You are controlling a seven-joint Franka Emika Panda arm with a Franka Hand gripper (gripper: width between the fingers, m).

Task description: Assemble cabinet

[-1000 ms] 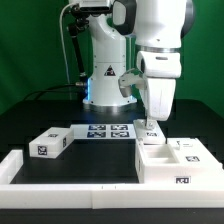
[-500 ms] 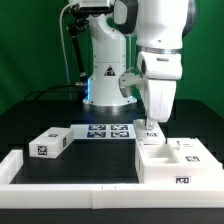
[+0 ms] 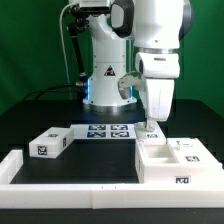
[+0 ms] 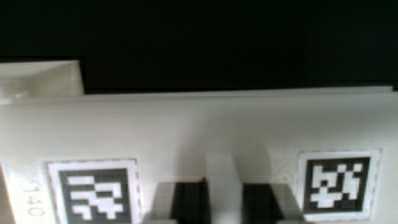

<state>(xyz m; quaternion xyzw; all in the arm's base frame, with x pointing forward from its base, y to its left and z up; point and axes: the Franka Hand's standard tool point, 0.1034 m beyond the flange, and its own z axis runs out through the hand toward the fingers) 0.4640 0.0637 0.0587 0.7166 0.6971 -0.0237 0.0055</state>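
Note:
My gripper needs to let go of the small white tagged block in the big white box's open half [image 3: 160, 153] nearest the marker board.
In the exterior view my gripper [image 3: 150, 122] points straight down at the far left corner of the cabinet's big open white box [image 3: 178, 163]. It is closed on a small white tagged block [image 3: 152, 133] that rests against that corner. In the wrist view the block [image 4: 214, 125] fills the frame and carries two black-and-white tags. My dark fingers [image 4: 187, 203] sit either side of a thin white rib, with the gripper [image 4: 226, 203] pinching it. Another white tagged block [image 3: 50, 143] lies apart on the exterior view's left.
The marker board [image 3: 103, 131] lies flat between the left block and my gripper. A low white border rail [image 3: 60, 172] runs along the table's front and left. The robot base [image 3: 103, 75] stands behind.

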